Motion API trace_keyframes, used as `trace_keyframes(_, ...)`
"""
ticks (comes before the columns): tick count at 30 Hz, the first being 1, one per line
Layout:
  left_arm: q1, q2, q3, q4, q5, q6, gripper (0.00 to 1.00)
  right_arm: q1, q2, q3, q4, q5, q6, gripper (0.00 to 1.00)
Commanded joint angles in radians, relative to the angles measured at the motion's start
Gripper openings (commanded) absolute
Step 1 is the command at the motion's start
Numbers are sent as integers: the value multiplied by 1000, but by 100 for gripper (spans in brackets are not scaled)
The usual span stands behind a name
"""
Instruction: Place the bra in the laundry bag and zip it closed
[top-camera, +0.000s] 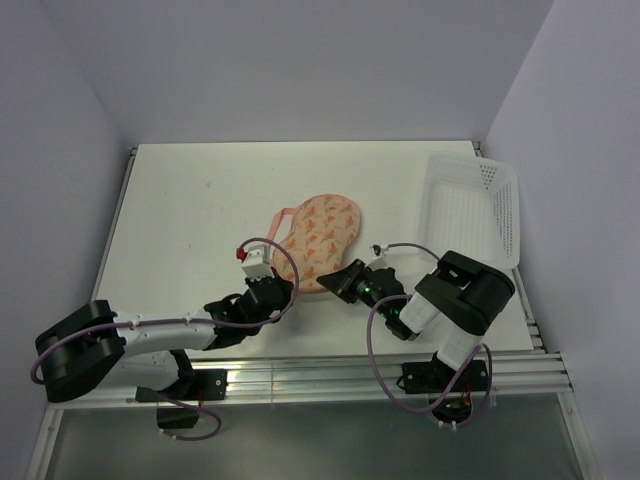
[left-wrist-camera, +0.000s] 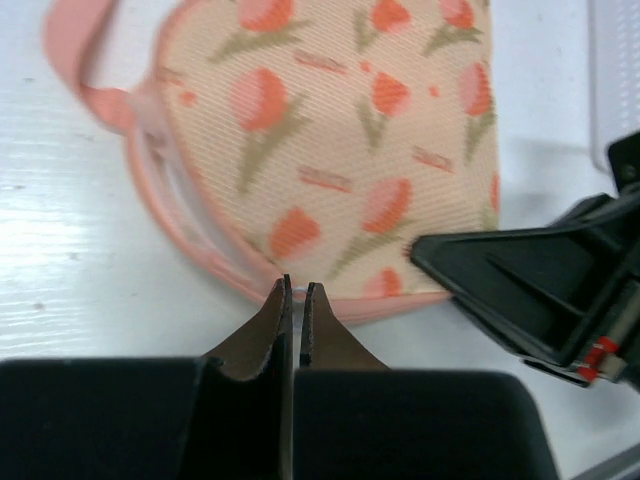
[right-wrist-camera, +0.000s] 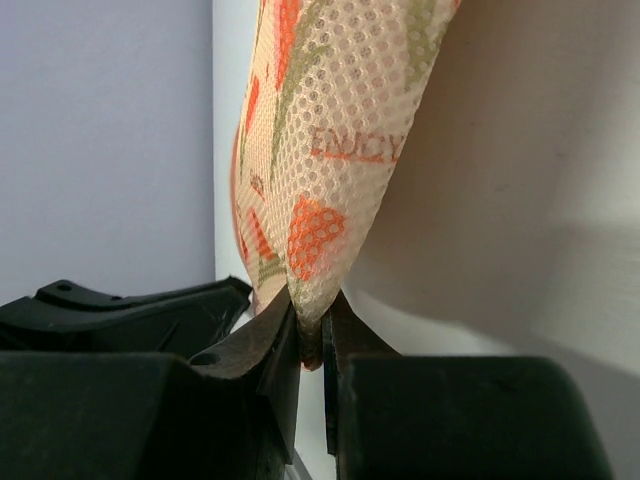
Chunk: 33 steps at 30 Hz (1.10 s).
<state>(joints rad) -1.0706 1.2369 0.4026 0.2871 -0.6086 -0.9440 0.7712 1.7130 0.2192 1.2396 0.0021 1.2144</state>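
Observation:
I can see my right gripper pinches just a fold of the bag's mesh, so next I open it and take the bag's corner with its pink trim (left-wrist-camera: 432, 299) before zipping.
The laundry bag (top-camera: 320, 235), a peach pouch with an orange flower pattern and pink trim, lies flat in the middle of the table. My left gripper (top-camera: 283, 288) is at its near rim, shut on a small pale zipper tab between its tips (left-wrist-camera: 297, 290). The pink zipper trim (left-wrist-camera: 200, 235) runs along that rim. My right gripper (top-camera: 335, 280) is shut on the bag's near right edge, pinching the mesh fabric (right-wrist-camera: 315, 325). That right gripper's black fingers (left-wrist-camera: 530, 290) also show in the left wrist view, beside the bag (left-wrist-camera: 330, 130). The bra is hidden.
A white perforated plastic basket (top-camera: 475, 205) stands at the table's right edge. The bag's pink loop (top-camera: 283, 215) sticks out to the left. Walls close in the table at the back and on both sides.

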Motion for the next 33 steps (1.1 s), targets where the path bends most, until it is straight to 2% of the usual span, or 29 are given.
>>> trace_keyframes(1, 1, -33, -30, -112, -117, 11, 0, -55, -42, -53, 61, 18, -15, 1)
trace_keyframes(4, 18, -33, -45, -144, -166, -19, 0, -59, -65, -69, 60, 4, -30, 1)
trace_keyframes(8, 96, -43, -45, -200, -229, -64, 0, -72, -102, -76, 18, 3, -53, 0)
trace_keyframes(10, 107, -79, -59, -178, -232, -41, 0, -90, -116, -48, -69, -37, -85, 0)
trace_keyframes(11, 107, -123, -64, -174, -224, -35, 0, -119, -130, -28, -109, -54, -99, 5)
trace_keyframes(13, 101, -171, -85, -117, -189, -1, 0, -127, -147, 35, -236, -63, -151, 20)
trace_keyframes(14, 72, -207, -97, -89, -142, -4, 0, -122, -173, 61, -293, -50, -165, 48)
trace_keyframes(15, 52, -215, -119, -59, -120, -12, 0, -90, -184, 89, -363, -31, -176, 66)
trace_keyframes(17, -35, -203, -107, -26, -141, -45, 0, -49, -211, 101, -410, -5, -193, 94)
trace_keyframes(18, -61, -194, -97, -25, -155, -67, 0, -12, -217, 103, -425, -5, -193, 99)
trace_keyframes(20, -129, -150, -67, 16, -178, -107, 0, 19, -225, 88, -421, -5, -173, 100)
trace_keyframes(23, -170, -73, -13, 70, -195, -124, 0, 82, -221, 37, -372, 18, -121, 100)
trace_keyframes(28, -180, -14, 31, 119, -214, -114, 0, 123, -208, -43, -238, 22, -12, 100)
trace_keyframes(31, -180, -5, 45, 98, -244, -121, 0, 123, -291, -89, -259, 91, -39, 100)
trace_keyframes(33, -178, -14, 38, 100, -256, -125, 0, 99, -349, -81, -377, 117, -85, 100)
